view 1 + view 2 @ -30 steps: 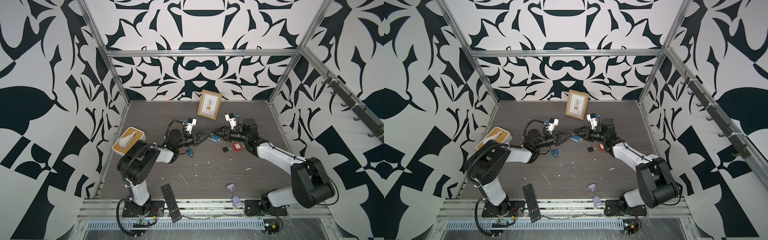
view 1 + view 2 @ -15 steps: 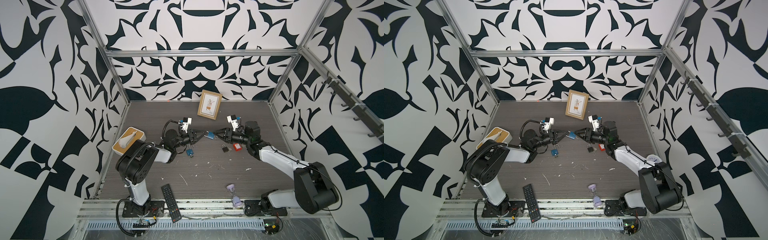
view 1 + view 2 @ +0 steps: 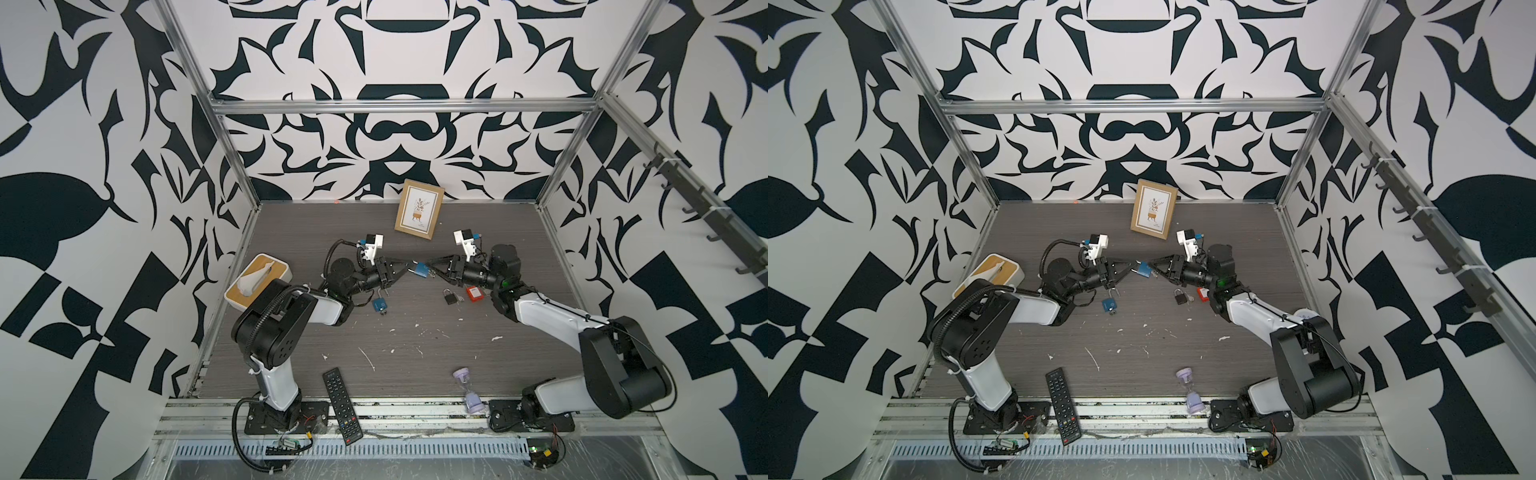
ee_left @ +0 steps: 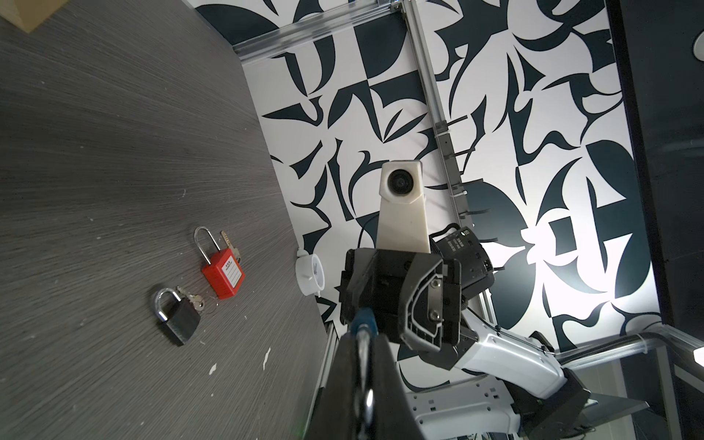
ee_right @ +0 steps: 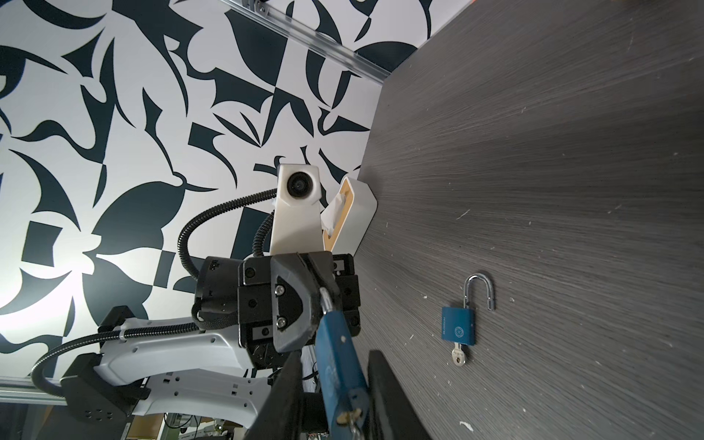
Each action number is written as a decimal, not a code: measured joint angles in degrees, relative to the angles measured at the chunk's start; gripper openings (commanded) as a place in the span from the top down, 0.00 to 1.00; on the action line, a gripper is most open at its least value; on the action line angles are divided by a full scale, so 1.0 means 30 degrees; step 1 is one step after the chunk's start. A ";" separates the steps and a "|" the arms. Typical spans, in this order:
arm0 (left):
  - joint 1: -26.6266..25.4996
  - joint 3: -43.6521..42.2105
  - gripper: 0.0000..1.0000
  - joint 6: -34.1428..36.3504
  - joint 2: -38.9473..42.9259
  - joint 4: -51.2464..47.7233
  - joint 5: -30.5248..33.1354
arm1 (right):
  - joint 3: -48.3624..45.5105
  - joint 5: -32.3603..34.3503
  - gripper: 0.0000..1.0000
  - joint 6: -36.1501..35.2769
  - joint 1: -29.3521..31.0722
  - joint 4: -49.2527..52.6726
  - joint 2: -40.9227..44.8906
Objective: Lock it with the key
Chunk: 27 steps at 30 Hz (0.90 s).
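The blue padlock is held by its shackle in my left gripper, so I will take the padlock body (image 3: 421, 269) with my left gripper, which will free my right gripper for the key.
A blue padlock (image 3: 420, 269) (image 3: 1144, 269) hangs in the air between my two grippers in both top views. My left gripper (image 3: 409, 266) (image 4: 364, 335) is shut on its silver shackle (image 4: 367, 381). My right gripper (image 3: 430, 267) (image 5: 335, 356) stands open around the padlock body (image 5: 337, 343), with a gap on each side. The brass key (image 5: 350, 417) sticks out of the padlock's underside, between the right fingers.
On the table lie another blue padlock (image 3: 379, 305) (image 5: 459, 329) with open shackle and key, a black padlock (image 3: 449, 297) (image 4: 177, 316) and a red padlock (image 3: 473, 293) (image 4: 224, 276). A picture frame (image 3: 419, 209), tissue box (image 3: 258, 282), remote (image 3: 342, 405) and hourglass (image 3: 468, 390) stand around.
My left gripper has moved the blue padlock slightly to the left and towards the back. The right jaws have narrowed around its body.
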State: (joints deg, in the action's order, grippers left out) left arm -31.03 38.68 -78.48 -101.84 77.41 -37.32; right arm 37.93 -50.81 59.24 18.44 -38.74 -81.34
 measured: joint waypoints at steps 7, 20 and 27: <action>0.0000 0.0423 1.00 -0.0138 0.0000 0.0015 0.0007 | -0.0102 -0.0350 0.70 0.0510 0.0022 -0.0801 -0.0036; 0.0044 0.0765 1.00 -0.0364 -0.0007 0.0270 -0.0160 | -0.0211 -0.0452 1.00 0.1399 0.0007 -0.2047 -0.0211; -0.0036 0.1348 0.60 -0.0517 -0.0240 0.0335 -0.1333 | -0.0240 -0.0597 1.00 0.1501 0.0036 -0.1945 -0.0233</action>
State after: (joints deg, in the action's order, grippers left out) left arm -31.14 42.72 -80.03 -102.56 78.41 -41.32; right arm 37.21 -52.60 63.75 18.55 -44.58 -82.04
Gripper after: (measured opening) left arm 0.370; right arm 0.142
